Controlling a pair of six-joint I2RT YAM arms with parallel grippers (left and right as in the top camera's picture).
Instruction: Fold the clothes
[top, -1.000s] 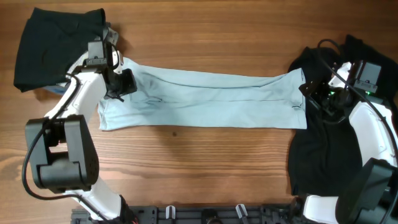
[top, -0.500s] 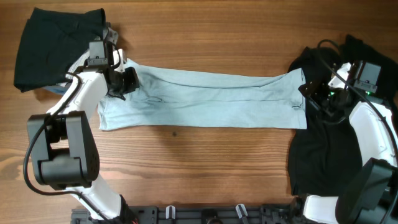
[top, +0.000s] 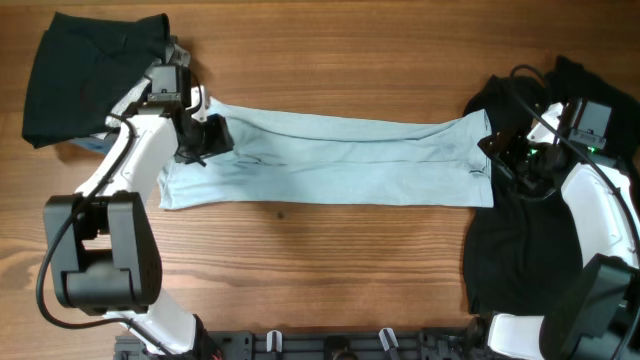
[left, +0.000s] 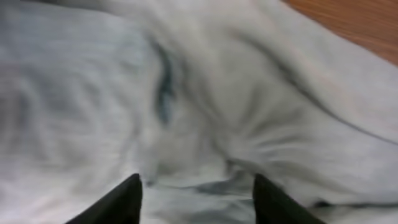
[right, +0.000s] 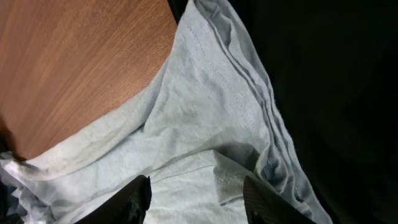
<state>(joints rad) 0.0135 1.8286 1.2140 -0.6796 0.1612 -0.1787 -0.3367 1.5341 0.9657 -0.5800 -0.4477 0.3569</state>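
I should pinch that bunch (left: 202, 184) of the blue T-shirt under my left gripper and draw it toward the far edge, as the shirt bunches there and its near corner juts out.
The pale sky-blue T-shirt (top: 330, 160) lies folded into a long band across the middle of the wooden table. My left gripper (top: 212, 137) is open over the shirt's left end; in the left wrist view its fingertips (left: 196, 193) straddle bunched blue cloth (left: 205, 112). My right gripper (top: 497, 150) is open at the shirt's right end, its fingers (right: 196, 193) either side of a blue fold (right: 205, 124). A black T-shirt (top: 85, 70) lies folded at the far left. Another black T-shirt (top: 520, 250) lies spread under the right arm.
Bare wooden table (top: 330, 260) shows in front of and behind the blue shirt. A black rail (top: 330, 345) runs along the near edge between the arm bases.
My left gripper has shifted a little to the right along the shirt's upper-left part. The right arm and the shirt's right end have stayed put.
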